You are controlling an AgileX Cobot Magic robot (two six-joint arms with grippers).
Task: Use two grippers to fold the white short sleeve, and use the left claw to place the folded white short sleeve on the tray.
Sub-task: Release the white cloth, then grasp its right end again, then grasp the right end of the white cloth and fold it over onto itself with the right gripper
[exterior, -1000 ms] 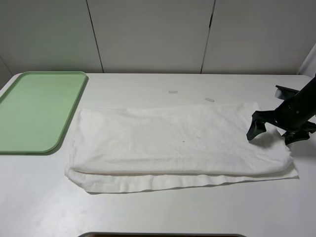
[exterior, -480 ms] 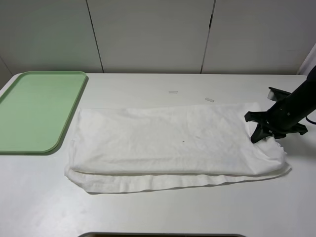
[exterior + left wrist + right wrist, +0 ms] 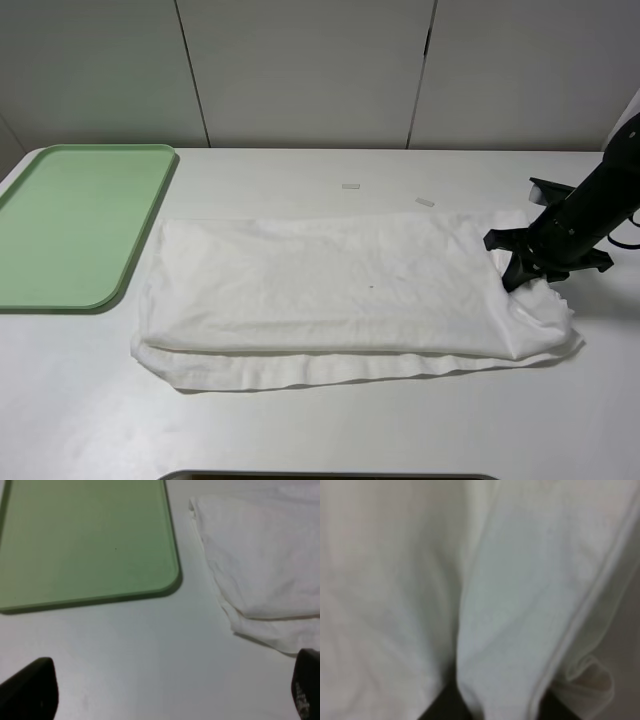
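Note:
Next, my right gripper releases the pinched end of the white short sleeve on the sleeve's middle part [image 3: 364, 278] next to its small dark speck.
The white short sleeve [image 3: 340, 290] lies folded into a long band across the table's middle. The light green tray [image 3: 70, 220] lies at the far left, with nothing on it. My right gripper [image 3: 515, 270] is down on the shirt's right end and is shut on a pinch of cloth. In the right wrist view the shirt [image 3: 510, 605] fills the picture, and a fold runs down between the dark fingers [image 3: 445, 705]. My left gripper [image 3: 175, 695] is open and empty above bare table, between the tray's corner [image 3: 85, 540] and the shirt's left end [image 3: 265, 565]. It is out of the high view.
Two small white tape strips [image 3: 350, 186] [image 3: 425, 202] lie on the table behind the shirt. A dark edge [image 3: 330, 476] runs along the table's front. White wall panels stand behind the table.
My right gripper has closed on the cloth at the shirt's right end and shifted left. The shirt's right edge has bunched and drawn in leftwards.

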